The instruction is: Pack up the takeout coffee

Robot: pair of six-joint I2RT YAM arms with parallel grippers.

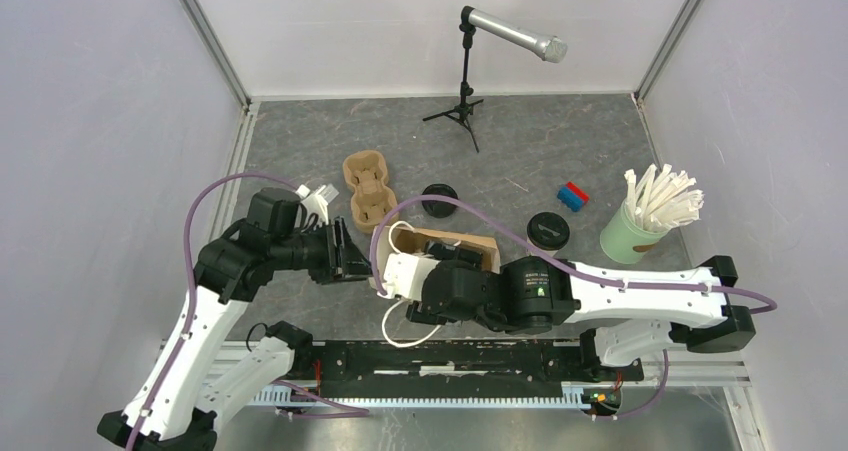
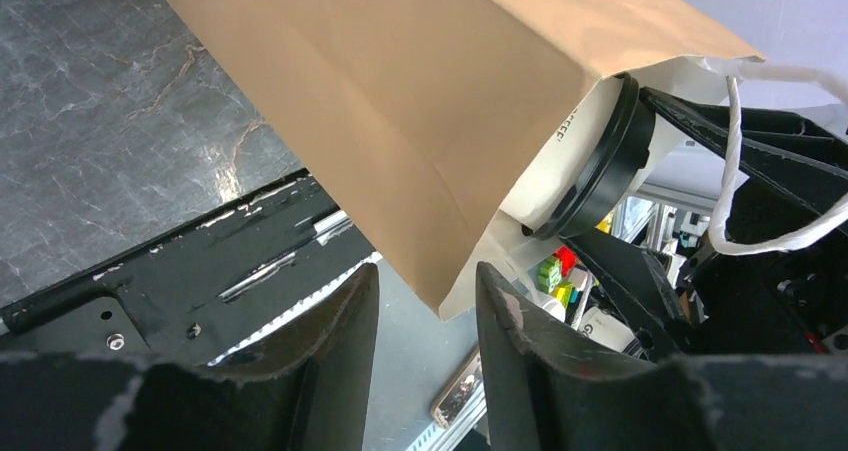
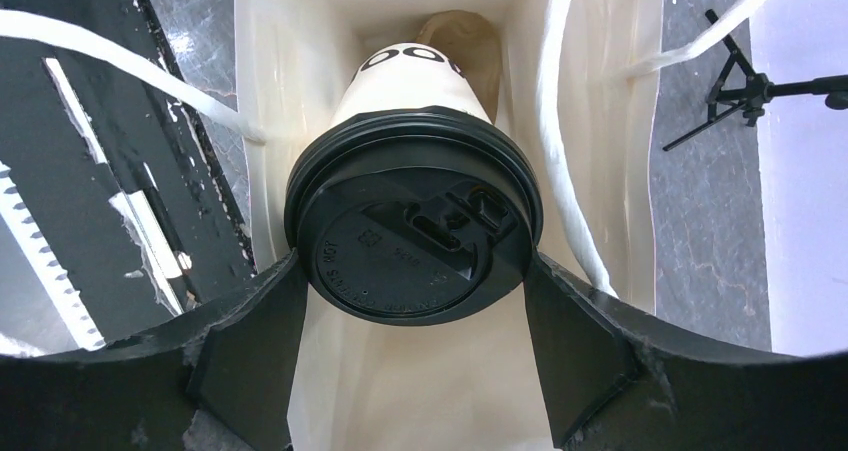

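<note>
A corner of the bag's top rim hangs free while the cup's lid pokes out of the bag's opening. I will pinch that corner [image 2: 441, 304] with my left gripper to steady the bag.
A brown paper bag [image 1: 465, 243] with white cord handles stands upright, its mouth facing up. My right gripper [image 3: 412, 271] is shut on a white coffee cup's black lid [image 3: 415, 231], one fingertip on each side of the rim. The cup's body reaches into the bag's white-lined mouth [image 3: 400, 1]. In the left wrist view the lid [image 2: 605, 166] sticks out of the bag [image 2: 400, 101]. My left gripper [image 2: 428, 276] is open beside the bag, and a corner of the bag's top rim [image 2: 450, 301] hangs between its fingertips untouched. One more black-lidded cup and a loose black lid are behind the bag.
A brown cardboard cup carrier [image 1: 365, 186] lies left of the cups. A pale green cup of white straws [image 1: 640, 226] stands at the right, with a blue and red block [image 1: 572, 196] near it. A microphone stand [image 1: 463, 91] is at the back.
</note>
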